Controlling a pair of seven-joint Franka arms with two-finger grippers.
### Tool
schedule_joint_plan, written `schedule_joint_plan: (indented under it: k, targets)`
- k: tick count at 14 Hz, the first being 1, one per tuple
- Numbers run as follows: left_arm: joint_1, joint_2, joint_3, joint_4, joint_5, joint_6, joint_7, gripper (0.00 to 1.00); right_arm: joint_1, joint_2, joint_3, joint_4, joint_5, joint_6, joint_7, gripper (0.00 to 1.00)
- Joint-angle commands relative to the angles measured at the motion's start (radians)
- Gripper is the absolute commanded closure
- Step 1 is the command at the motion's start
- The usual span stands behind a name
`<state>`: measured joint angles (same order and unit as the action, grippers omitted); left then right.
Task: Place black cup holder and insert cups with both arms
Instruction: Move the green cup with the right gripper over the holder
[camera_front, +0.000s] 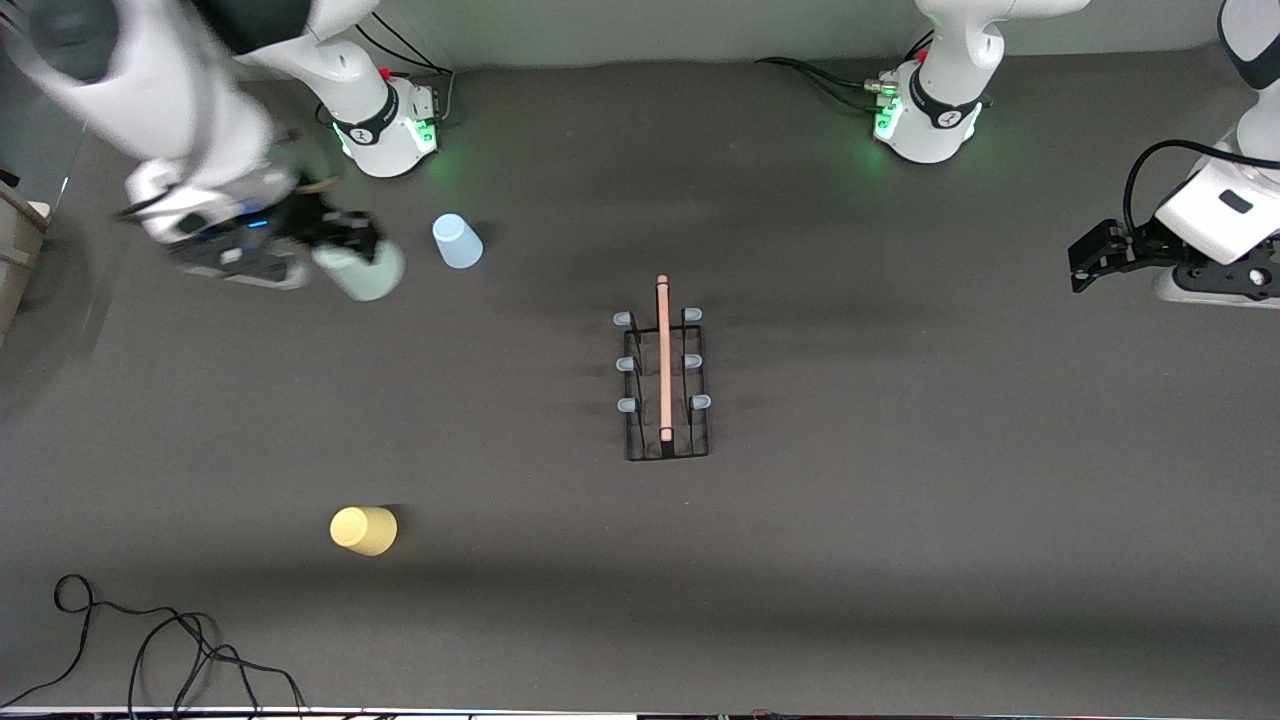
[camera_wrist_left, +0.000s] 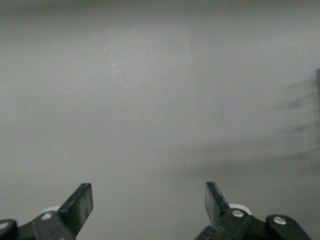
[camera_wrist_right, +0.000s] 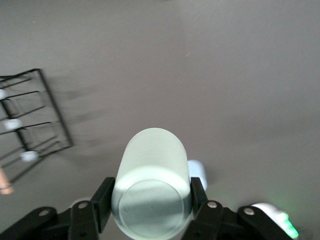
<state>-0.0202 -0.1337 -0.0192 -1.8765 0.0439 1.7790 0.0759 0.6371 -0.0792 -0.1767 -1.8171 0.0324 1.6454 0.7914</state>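
Observation:
The robot's right gripper will put the pale green cup on the holder's peg (camera_front: 624, 330) (camera_wrist_right: 30, 156) nearest the light blue cup.
The black cup holder (camera_front: 666, 380) stands mid-table, its wooden rod on top and pale-blue pegs bare; part of it shows in the right wrist view (camera_wrist_right: 31, 125). My right gripper (camera_front: 345, 240) is shut on the pale green cup (camera_front: 362, 270), held upside down in the air near the right arm's base; the fingers clamp its sides in the right wrist view (camera_wrist_right: 151, 182). The light blue cup (camera_front: 457, 241) stands upside down on the table beside it. The yellow cup (camera_front: 364, 530) lies nearer the front camera. My left gripper (camera_front: 1090, 258) is open and empty, waiting at the left arm's end.
A black cable (camera_front: 150, 640) lies coiled at the table's front edge toward the right arm's end. The right arm's base (camera_front: 385, 115) and the left arm's base (camera_front: 925, 110) stand along the back, cables trailing from them.

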Motion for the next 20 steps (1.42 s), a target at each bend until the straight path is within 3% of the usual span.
schedule_joint_plan:
  k: [1,4,7,20]
  targets:
    - [0.003,-0.015,0.002,-0.015,-0.015,-0.006,0.021,0.0,0.119,0.114,-0.01,0.106,0.069,0.049,0.309,1.0]
    - [0.003,-0.014,0.002,-0.018,-0.015,-0.006,0.021,0.0,0.249,0.241,-0.01,0.203,0.086,0.118,0.616,1.0]
    - [0.003,-0.014,0.002,-0.018,-0.015,-0.009,0.021,0.0,0.305,0.308,-0.012,0.202,0.103,0.214,0.778,1.0]
    - [0.006,0.016,0.009,-0.018,-0.015,-0.001,0.027,0.0,0.319,0.528,-0.012,0.122,0.092,0.488,0.799,1.0]
